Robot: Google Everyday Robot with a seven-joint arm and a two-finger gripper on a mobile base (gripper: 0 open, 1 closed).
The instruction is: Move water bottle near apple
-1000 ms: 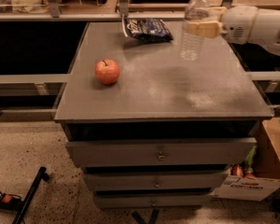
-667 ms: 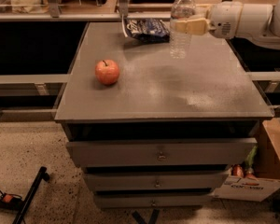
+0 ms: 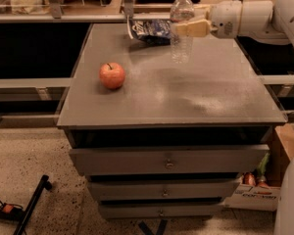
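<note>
The water bottle, now hanging above the cabinet top's back, will be let go by my gripper on the grey cabinet top just beside the apple (image 3: 137,86), toward my arm.
The water bottle (image 3: 181,26) is clear ribbed plastic with a white cap. It hangs upright a little above the back of the grey cabinet top (image 3: 206,92). My gripper (image 3: 185,27) comes in from the right on a white arm and is shut on the bottle's middle, covering its label band. The apple (image 3: 111,75) is small, round and red-orange with a dark stem. It sits on the left side of the cabinet top, well to the left of and nearer the camera than the bottle.
A dark blue crinkled snack bag (image 3: 149,30) lies at the back edge, just left of the bottle. The cabinet has drawers (image 3: 169,160) below. A cardboard box (image 3: 269,180) stands on the floor at right. A black stand leg (image 3: 32,202) lies at lower left.
My gripper has carried the water bottle leftward across the back of the cabinet top, closer to the snack bag. The apple has not moved.
</note>
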